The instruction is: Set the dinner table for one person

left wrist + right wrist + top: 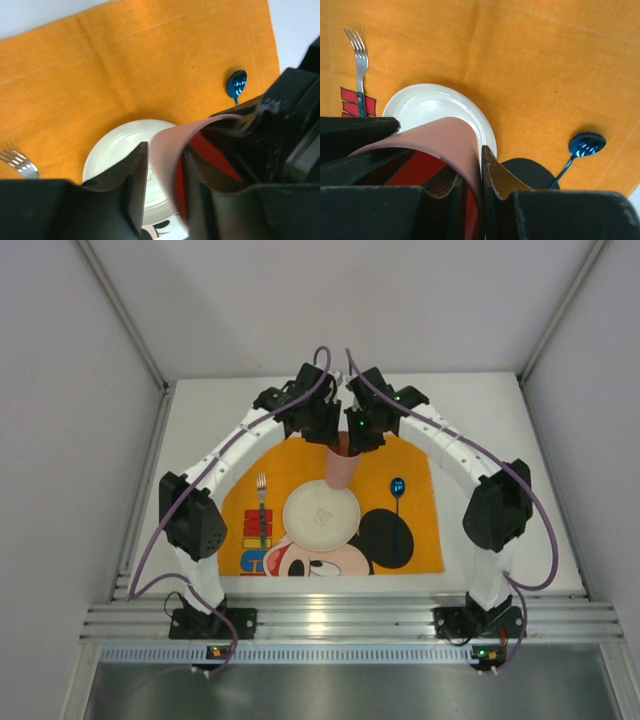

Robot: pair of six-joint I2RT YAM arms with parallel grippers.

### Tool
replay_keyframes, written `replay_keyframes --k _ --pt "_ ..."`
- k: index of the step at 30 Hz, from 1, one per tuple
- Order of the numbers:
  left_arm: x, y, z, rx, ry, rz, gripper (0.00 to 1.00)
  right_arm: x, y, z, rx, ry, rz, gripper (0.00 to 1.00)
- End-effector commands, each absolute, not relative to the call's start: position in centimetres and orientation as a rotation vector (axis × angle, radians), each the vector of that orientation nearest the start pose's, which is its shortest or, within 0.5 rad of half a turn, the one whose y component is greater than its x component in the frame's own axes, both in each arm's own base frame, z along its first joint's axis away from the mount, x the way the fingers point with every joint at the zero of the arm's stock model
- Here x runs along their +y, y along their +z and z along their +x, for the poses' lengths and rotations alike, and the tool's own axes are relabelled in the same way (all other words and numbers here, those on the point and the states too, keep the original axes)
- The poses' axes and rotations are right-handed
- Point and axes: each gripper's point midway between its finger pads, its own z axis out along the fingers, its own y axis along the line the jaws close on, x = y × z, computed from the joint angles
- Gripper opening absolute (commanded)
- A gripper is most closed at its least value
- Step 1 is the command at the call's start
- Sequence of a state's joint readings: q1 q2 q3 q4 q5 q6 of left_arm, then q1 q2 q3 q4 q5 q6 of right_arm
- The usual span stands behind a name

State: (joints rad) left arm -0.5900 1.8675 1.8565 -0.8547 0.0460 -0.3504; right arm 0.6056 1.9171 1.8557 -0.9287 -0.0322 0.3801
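Observation:
I need to set the pink cup down on the orange mat [398,464] [603,107] with my right gripper, just behind the head of the blue spoon, and let go of it there.
A pink cup [342,468] with a red inside hangs over the far part of the orange mat [420,490], just behind the white plate [320,512], on the white dinner table [200,430]. My right gripper [475,175] is shut on the cup's wall [440,140], one finger inside and one outside. My left gripper [165,175] straddles the opposite wall [167,150], its jaws slightly apart, with a gap between the outer finger [135,175] and the cup. A fork [262,502] lies left of the plate. A blue spoon [398,490] lies to its right.
Both arms arch inward and meet over the back of the mat, wrists close together. The mat carries a cartoon mouse print near its front edge. Grey walls enclose the table on three sides, and a metal rail runs along the near edge.

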Motion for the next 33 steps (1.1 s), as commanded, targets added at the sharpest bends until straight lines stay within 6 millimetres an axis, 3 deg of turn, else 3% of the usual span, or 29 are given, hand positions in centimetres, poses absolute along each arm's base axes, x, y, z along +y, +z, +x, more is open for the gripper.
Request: replay_keyframes --k 1,2,3,7,8,11,17,18,20,21,23,24,28,33 --pt "-26.6 27.3 38.5 2.312 -0.499 0.237 0.4 25.3 21.1 37.4 2.513 0.436 -0.154 0.0" --pt "-26.0 27.6 38.6 2.302 -0.467 0.213 0.56 25.1 21.2 37.4 2.51 0.428 -0.152 0.0" --pt "-25.8 27.6 38.7 2.299 -0.452 0.2 0.97 24.9 21.2 37.4 2.511 0.419 -0.152 0.0" --pt "-24.4 29.1 38.6 2.262 -0.404 0.149 0.98 23.2 21.6 39.1 2.499 0.318 -0.112 0.0" --pt "-24.0 30.0 38.3 2.244 -0.4 0.138 0.98 22.5 22.5 40.1 2.465 0.271 -0.088 0.0" --pt "-22.5 31.6 37.9 2.204 -0.362 0.099 0.98 19.9 22.4 42.5 2.435 0.166 -0.014 0.0" --pt "-18.8 31.2 35.9 2.205 -0.277 0.028 0.98 15.8 19.4 45.9 2.431 -0.004 0.106 0.0" --pt "-18.3 30.0 35.4 2.231 -0.261 0.021 0.98 15.1 19.1 46.5 2.423 -0.023 0.133 0.0" --pt "-17.2 30.2 34.5 2.22 -0.257 -0.013 0.98 14.1 17.3 46.9 2.441 -0.072 0.158 0.0" --pt "-16.7 29.2 34.1 2.24 -0.243 -0.022 0.98 14.0 16.9 47.2 2.432 -0.075 0.169 0.0" --pt "-16.0 29.4 33.1 2.227 -0.246 -0.042 0.98 13.4 14.9 46.9 2.459 -0.115 0.182 0.0" --pt "-15.6 28.7 32.8 2.243 -0.234 -0.049 0.98 13.4 14.5 47.1 2.451 -0.118 0.195 0.0" --pt "-14.6 28.2 31.9 2.251 -0.22 -0.074 0.98 13.1 11.4 46.2 2.489 -0.137 0.21 0.0" --pt "-14.2 28.1 31.8 2.258 -0.205 -0.08 0.98 12.5 10.2 45.0 2.497 -0.15 0.222 0.0"
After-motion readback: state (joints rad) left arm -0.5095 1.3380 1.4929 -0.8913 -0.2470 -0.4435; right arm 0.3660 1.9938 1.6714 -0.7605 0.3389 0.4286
